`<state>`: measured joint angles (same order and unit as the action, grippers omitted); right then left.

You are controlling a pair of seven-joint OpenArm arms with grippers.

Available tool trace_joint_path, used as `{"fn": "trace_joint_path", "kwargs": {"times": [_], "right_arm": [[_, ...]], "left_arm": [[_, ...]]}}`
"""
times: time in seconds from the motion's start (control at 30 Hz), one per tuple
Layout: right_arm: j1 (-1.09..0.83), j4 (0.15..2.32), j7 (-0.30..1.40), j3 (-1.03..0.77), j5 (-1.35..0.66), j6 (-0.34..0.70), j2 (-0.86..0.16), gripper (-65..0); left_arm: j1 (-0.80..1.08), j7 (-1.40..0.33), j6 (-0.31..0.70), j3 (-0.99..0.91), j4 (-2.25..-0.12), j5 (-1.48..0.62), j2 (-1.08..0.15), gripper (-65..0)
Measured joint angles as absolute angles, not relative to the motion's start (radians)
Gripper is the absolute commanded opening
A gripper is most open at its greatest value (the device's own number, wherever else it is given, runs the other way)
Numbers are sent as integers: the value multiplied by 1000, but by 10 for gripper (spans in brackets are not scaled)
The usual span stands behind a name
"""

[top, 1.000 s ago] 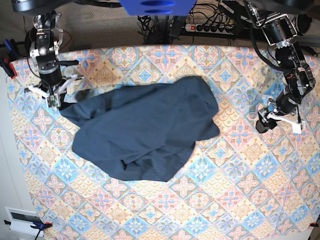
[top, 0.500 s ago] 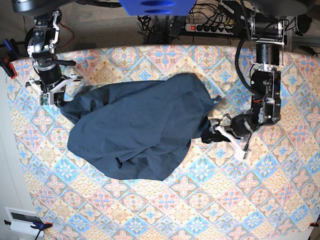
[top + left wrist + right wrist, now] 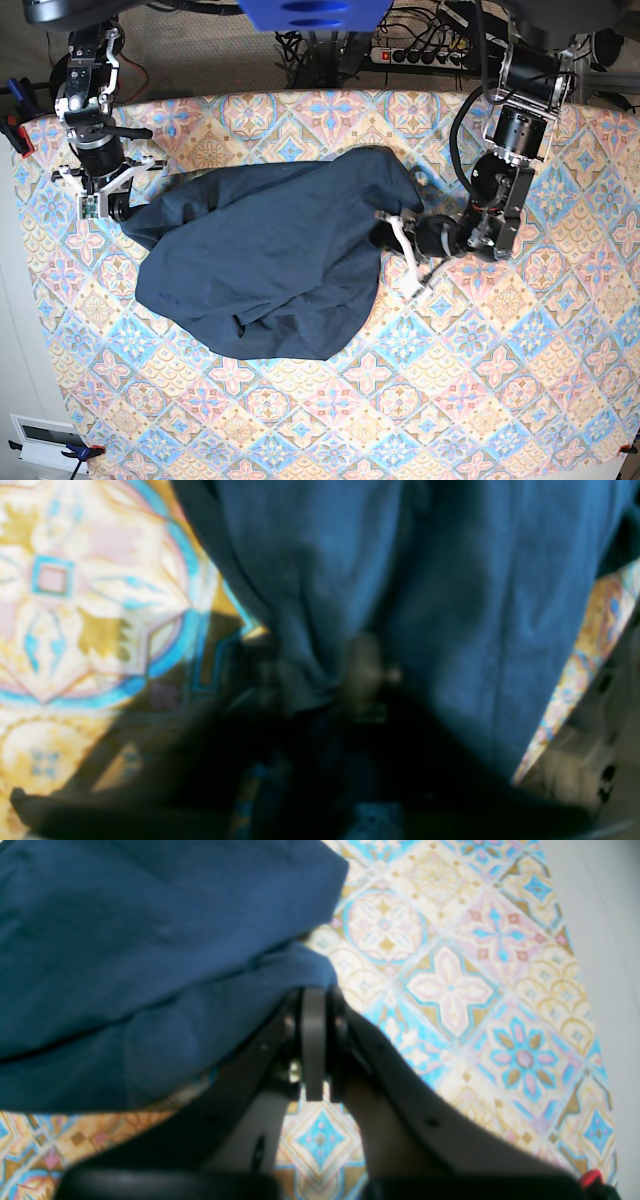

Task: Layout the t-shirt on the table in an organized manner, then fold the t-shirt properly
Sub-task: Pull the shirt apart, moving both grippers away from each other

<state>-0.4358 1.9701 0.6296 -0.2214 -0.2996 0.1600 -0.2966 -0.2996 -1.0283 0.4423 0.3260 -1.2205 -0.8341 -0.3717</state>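
Note:
My right gripper is to put the t-shirt's corner down on the bare patterned table [image 3: 145, 388] between the heap and the white device.
The dark navy t-shirt [image 3: 270, 260] lies crumpled in a heap on the patterned table [image 3: 500, 380], left of centre. At the heap's right edge my left gripper [image 3: 383, 232] reaches in. In the blurred left wrist view the t-shirt [image 3: 450, 580] bunches into the left gripper [image 3: 350, 690], which is closing on it. My right gripper [image 3: 112, 207] is at the heap's far left corner. The right wrist view has the right gripper [image 3: 315, 990] shut, with a fold of the t-shirt [image 3: 125, 940] pinched at its tips. No collar or label shows.
A power strip [image 3: 420, 55] with cables lies beyond the table's far edge. A red clamp [image 3: 18, 135] grips the left table edge, and a white device [image 3: 45, 440] sits off the front left corner. Bare patterned cloth spreads across the front and right of the table.
My left arm swung in from the table's right side to the shirt's right edge and is closing there. The right gripper shifted slightly, still holding the left corner.

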Motion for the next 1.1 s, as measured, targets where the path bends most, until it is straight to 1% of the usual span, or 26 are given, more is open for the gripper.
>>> {"fn": "trace_joint_path", "kwargs": {"times": [0.07, 0.2, 0.3, 0.4, 0.57, 0.67, 0.87, 1.1], "right_arm": [[-412, 1969, 656, -221, -298, 160, -296, -648], [-375, 1969, 658, -221, -300, 161, -296, -648], [-352, 1969, 673, -221, -301, 164, -296, -648], [-304, 1969, 667, -221, -301, 162, -299, -648], [-238, 1966, 666, -205, -308, 167, -300, -648], [-179, 1921, 669, -148, -310, 168, -343, -648], [-80, 1898, 655, -104, -320, 176, -348, -648], [-77, 1874, 662, -113, -320, 173, -350, -648]], "left_arm": [[-308, -1018, 435, 206, -1220, -839, -368, -642], [-318, -1017, 430, -11, -1224, -874, -382, -650], [-307, -1047, 430, -148, -1222, -971, -398, -650], [-318, -1100, 428, -256, -1226, -1078, -443, -650], [-333, -1136, 431, -376, -1318, -1241, -485, -650], [-331, -1156, 431, -426, -1320, -1283, -526, -650], [-313, -1163, 431, -502, -1317, -1304, -596, -650], [-301, -1174, 431, -647, -1315, -1310, -628, -650]]}}
